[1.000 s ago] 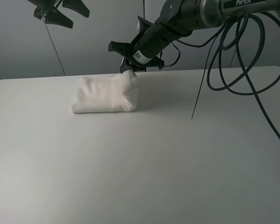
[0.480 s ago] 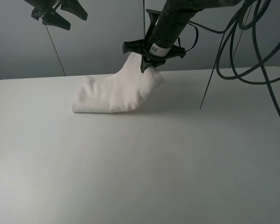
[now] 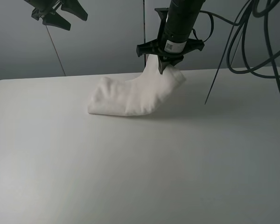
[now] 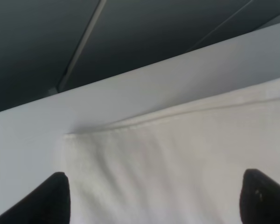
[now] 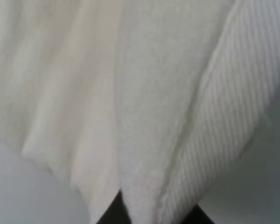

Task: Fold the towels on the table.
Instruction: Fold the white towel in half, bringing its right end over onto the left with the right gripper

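My right gripper needs to let go of the white towel's raised end on top of the towel's opposite end (image 3: 101, 87), near the back edge of the table.
The white towel (image 3: 130, 98) lies bunched on the far half of the table (image 3: 140, 172), and its right end is pulled up into a peak. My right gripper (image 3: 164, 66) points straight down and is shut on that raised end. In the right wrist view the towel (image 5: 130, 102) fills the picture, with its ribbed border band (image 5: 228, 107) running down into the right gripper (image 5: 154, 215). My left gripper (image 3: 67, 17) hangs open high at the back left, well clear of the cloth. The left wrist view shows the towel's hemmed edge (image 4: 186, 154) on the table (image 4: 28, 140) between the wide-apart fingertips (image 4: 51, 200).
Black cables (image 3: 252, 46) loop down from the right arm over the table's back right. A thin dark line (image 3: 213, 81) slants to the tabletop just right of the towel. The table's back edge (image 3: 37, 78) meets a grey wall.
My right gripper has risen and moved right with the towel's end in it. The whole towel has slid right with it and stretched out. The left arm has stayed still.
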`<action>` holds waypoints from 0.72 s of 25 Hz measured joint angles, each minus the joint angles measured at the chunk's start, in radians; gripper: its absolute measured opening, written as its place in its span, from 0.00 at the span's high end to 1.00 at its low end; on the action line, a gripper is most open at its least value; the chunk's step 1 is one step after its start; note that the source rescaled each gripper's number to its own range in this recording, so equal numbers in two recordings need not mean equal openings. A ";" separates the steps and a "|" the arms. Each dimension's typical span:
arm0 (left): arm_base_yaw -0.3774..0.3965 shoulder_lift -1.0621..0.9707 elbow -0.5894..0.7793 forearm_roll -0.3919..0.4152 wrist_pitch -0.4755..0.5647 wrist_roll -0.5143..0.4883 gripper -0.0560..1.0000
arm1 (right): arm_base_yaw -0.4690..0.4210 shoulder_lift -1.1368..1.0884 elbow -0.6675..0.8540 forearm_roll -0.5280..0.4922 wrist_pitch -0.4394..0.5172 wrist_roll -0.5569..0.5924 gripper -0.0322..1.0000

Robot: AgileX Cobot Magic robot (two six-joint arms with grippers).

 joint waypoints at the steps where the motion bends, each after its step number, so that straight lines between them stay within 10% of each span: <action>1: 0.000 0.000 0.000 0.000 0.000 0.000 0.05 | 0.000 0.000 0.000 -0.003 0.000 0.002 0.88; 11: 0.000 0.000 0.000 -0.031 0.000 0.000 0.05 | 0.000 0.000 0.000 0.317 -0.169 -0.084 0.88; 18: 0.000 0.000 0.000 -0.094 0.000 0.007 0.05 | 0.000 0.000 0.000 0.354 -0.233 -0.100 0.88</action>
